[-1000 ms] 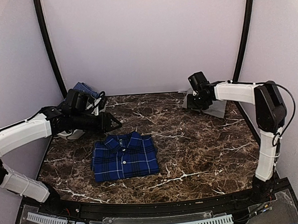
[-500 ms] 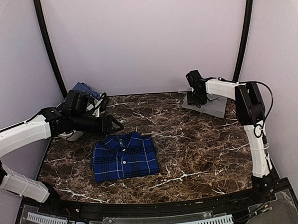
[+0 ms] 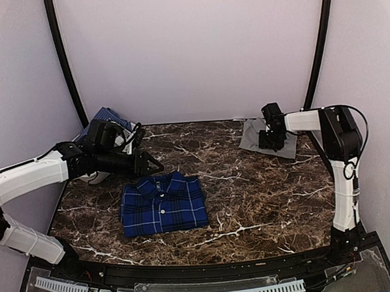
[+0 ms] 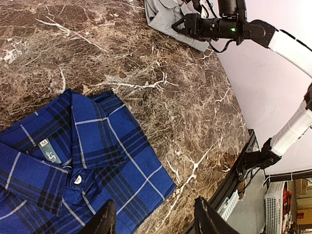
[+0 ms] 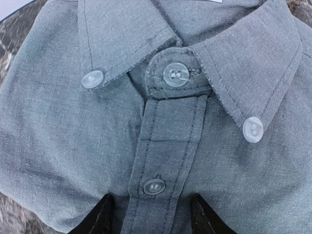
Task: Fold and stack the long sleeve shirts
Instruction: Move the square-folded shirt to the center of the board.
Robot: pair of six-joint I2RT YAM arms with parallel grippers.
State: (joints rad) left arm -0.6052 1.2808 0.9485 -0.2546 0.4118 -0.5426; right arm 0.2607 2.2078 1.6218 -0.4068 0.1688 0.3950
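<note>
My left gripper should next close on the folded side edge (image 3: pixel 124 204), farthest from the grey shirt, of the royal-blue and black plaid shirt.
The royal-blue and black plaid long sleeve shirt (image 3: pixel 163 203) lies folded on the marble table, collar toward the back; the left wrist view shows its collar, label and a white button (image 4: pixel 73 161). My left gripper (image 3: pixel 154 165) hovers open just behind that shirt's collar, nothing between its fingers (image 4: pixel 106 222). The plain grey long sleeve shirt (image 3: pixel 252 135) lies folded at the back right corner. My right gripper (image 3: pixel 271 137) is low over it and open, and the right wrist view shows its fingers (image 5: pixel 102 214) straddling the button placket (image 5: pixel 161 146) below the collar. I cannot tell whether they touch the cloth.
A blue patterned cloth (image 3: pixel 107 116) and a white object (image 3: pixel 93 176) sit at the back left behind my left arm. Curved black poles (image 3: pixel 63 61) and lilac walls close in the sides and back. A black rail (image 3: pixel 208 266) edges the near side.
My right gripper has shifted rightward and toward the near side over the grey shirt, with the arm folding in. The left gripper has crept slightly right. The plaid shirt lies as before; the grey shirt has slid slightly toward the near side.
</note>
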